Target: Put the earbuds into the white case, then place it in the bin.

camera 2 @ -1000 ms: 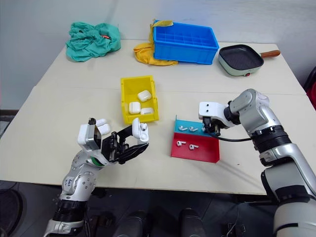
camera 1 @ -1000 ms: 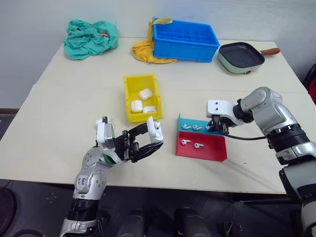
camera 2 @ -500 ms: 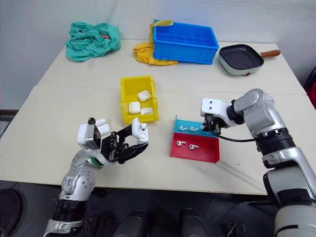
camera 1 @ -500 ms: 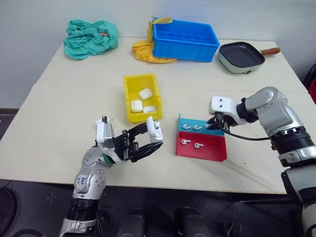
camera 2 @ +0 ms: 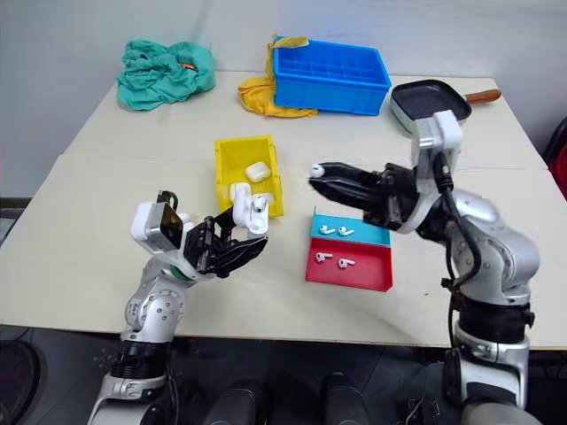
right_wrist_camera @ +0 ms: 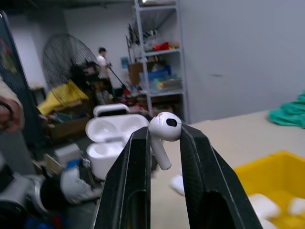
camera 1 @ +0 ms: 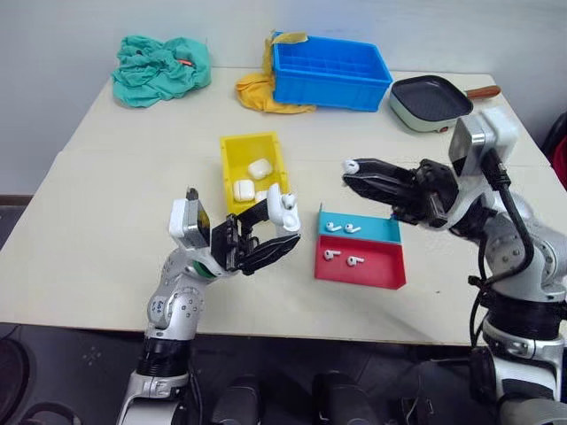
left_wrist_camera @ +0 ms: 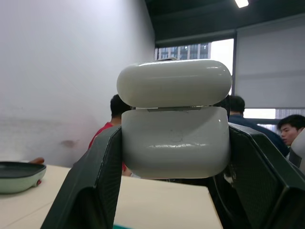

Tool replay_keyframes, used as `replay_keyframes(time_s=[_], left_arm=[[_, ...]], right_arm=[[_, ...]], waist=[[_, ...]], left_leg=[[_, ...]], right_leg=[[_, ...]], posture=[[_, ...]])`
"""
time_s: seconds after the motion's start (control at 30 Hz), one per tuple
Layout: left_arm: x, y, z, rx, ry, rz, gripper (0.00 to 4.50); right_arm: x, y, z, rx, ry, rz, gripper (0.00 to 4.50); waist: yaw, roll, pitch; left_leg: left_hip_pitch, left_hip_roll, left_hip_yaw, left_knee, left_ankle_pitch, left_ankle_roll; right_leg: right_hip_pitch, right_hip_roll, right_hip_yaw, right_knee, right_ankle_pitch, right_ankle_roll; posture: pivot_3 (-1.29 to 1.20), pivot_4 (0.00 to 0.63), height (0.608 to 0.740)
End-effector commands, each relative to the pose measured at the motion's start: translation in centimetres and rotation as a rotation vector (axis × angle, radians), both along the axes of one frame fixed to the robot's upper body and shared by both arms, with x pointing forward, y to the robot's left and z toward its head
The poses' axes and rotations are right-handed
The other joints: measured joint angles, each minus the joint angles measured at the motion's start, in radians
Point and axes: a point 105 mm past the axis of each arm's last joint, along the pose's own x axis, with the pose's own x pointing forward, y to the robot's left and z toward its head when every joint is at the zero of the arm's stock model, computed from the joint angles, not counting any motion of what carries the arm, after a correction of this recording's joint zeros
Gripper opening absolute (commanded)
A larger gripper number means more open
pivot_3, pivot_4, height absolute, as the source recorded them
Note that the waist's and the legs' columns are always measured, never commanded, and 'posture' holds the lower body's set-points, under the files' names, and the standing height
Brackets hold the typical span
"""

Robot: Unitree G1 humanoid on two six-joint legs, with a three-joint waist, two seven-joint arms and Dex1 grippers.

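The right gripper I have will release the earbud, now a hand's width from the case, in the open white case (camera 1: pixel 291 213) (right_wrist_camera: pixel 107 150) that my left gripper is holding above the table.
My left gripper (camera 1: pixel 280 223) is shut on the white case (camera 1: pixel 283 206), held above the table's front with its lid hinged open; the left wrist view shows the case (left_wrist_camera: pixel 174 136) from its back, wedged between the black fingers (left_wrist_camera: pixel 90 191). My right gripper (camera 1: pixel 351 175) points left toward the case and is shut on one earbud (right_wrist_camera: pixel 164 128), a hand's width from the open case (right_wrist_camera: pixel 116 138). Other earbuds (camera 1: pixel 335 227) lie in the small blue tray (camera 1: pixel 379 232) and the red tray (camera 1: pixel 379 271). The yellow bin (camera 1: pixel 227 177) behind the left gripper holds other white cases (camera 1: pixel 260 167).
A blue compartment crate (camera 1: pixel 330 71) stands at the back with a yellow cloth (camera 1: pixel 257 94) beside it. A green cloth (camera 1: pixel 159 66) lies at the back left and a square pan (camera 1: pixel 431 100) at the back right. People stand in the room behind.
My right arm lifted off the blue tray with an earbud, swung up and left, and turned to point at the case. The left gripper rose slightly with the case.
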Motion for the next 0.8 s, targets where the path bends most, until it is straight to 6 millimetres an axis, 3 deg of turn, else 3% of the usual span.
replay_keyframes(time_s=[0.03, 0.3, 0.8], left_arm=[[-0.1, -0.3, 1.0, -0.035, -0.028, -0.026, 2.80], [0.0, -1.1, 0.8, -0.040, -0.028, -0.046, 2.80], [0.2, -1.5, 0.7, -0.048, -0.036, -0.042, 2.80]], right_arm=[[-1.6, 1.3, 0.6, 0.050, 0.015, 0.045, 0.45], [-2.5, 3.2, -0.1, 0.060, 0.055, 0.093, 0.45], [-2.2, 3.7, -1.7, 0.010, 0.085, 0.079, 0.45]], waist=[[0.000, 0.000, 0.000], [0.000, 0.000, 0.000], [0.000, 0.000, 0.000]], left_leg=[[0.000, 0.000, 0.000, 0.000, 0.000, 0.000], [0.000, 0.000, 0.000, -0.001, 0.000, 0.000], [0.000, 0.000, 0.000, -0.001, 0.000, 0.000]], right_leg=[[0.000, 0.000, 0.000, 0.000, 0.000, 0.000], [0.000, 0.000, 0.000, 0.000, 0.000, 0.000], [0.000, 0.000, 0.000, 0.000, 0.000, 0.000]], posture=[[0.00, 0.150, 0.740], [0.00, 0.150, 0.740], [0.00, 0.150, 0.740]])
